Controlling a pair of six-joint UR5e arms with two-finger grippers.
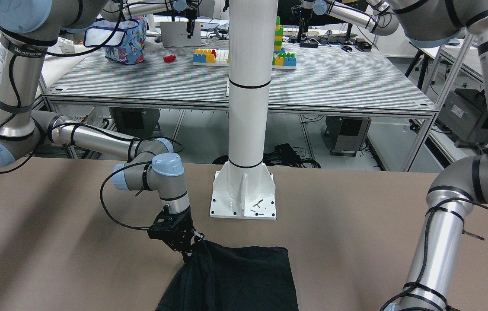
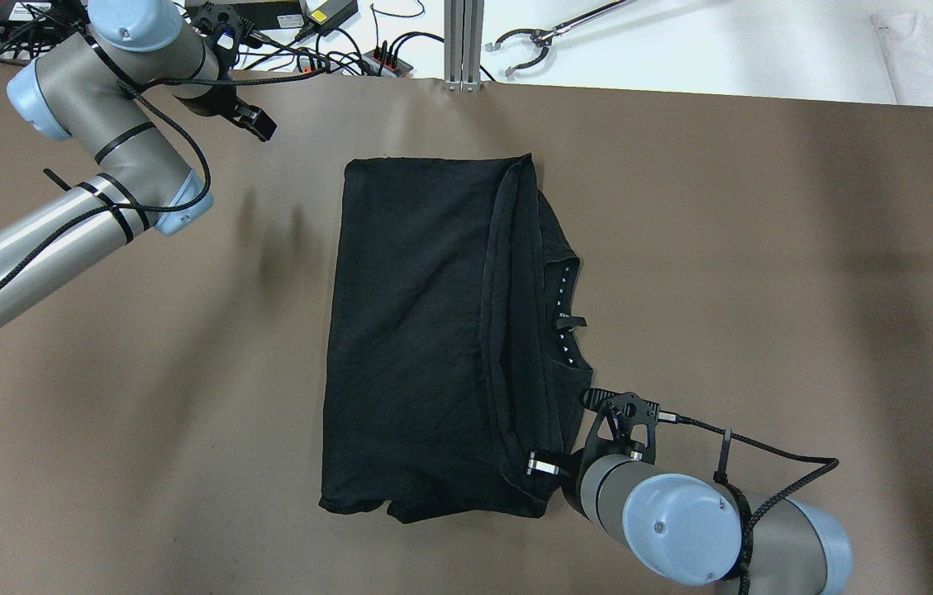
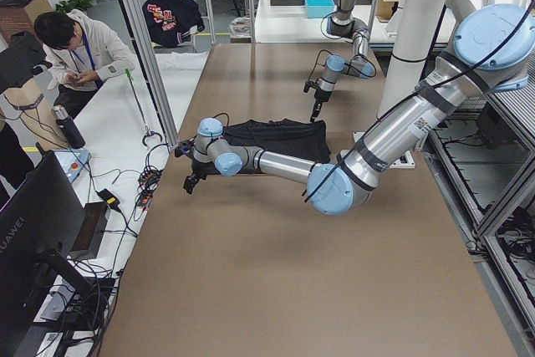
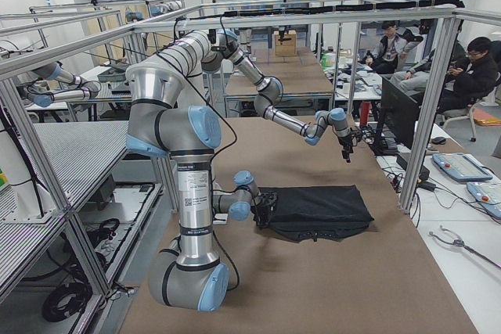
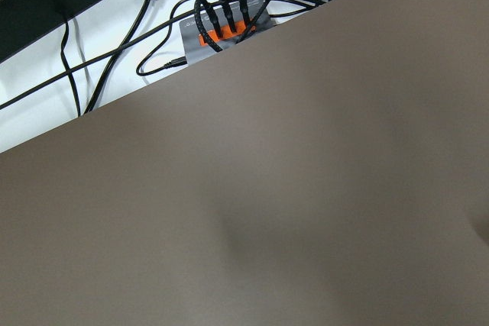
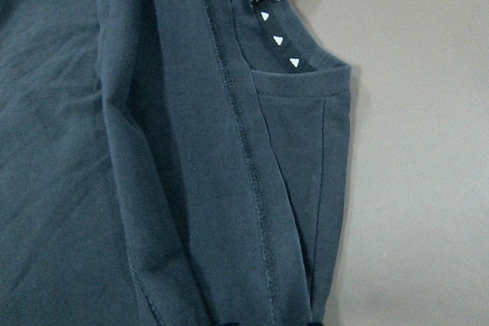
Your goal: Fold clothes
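My right gripper will open, turn and pinch that rolled fold (image 6: 149, 246), as it holds the flap by its outer seam while the fold lies loose beside it.
The clothes (image 2: 416, 330), one black garment, lie folded in a rough rectangle mid-table, with a hemmed flap laid over the collar side. The garment also shows in the front view (image 1: 248, 276) and both side views (image 3: 280, 135) (image 4: 317, 205). My right gripper (image 2: 545, 467) is at its near right corner, open at the fabric edge, not yet gripping it. The right wrist view shows hem, collar and white triangles on the clothes (image 6: 153, 150). My left gripper (image 2: 258, 126) hangs open over bare table at the far left, well apart from the garment.
The white pole's base plate (image 1: 244, 203) is bolted to the brown table (image 2: 764, 289) behind the garment. A power strip with cables (image 2: 383, 62) and a grabber tool (image 2: 532, 37) lie past the far edge. People sit beyond the table's ends (image 3: 79, 52).
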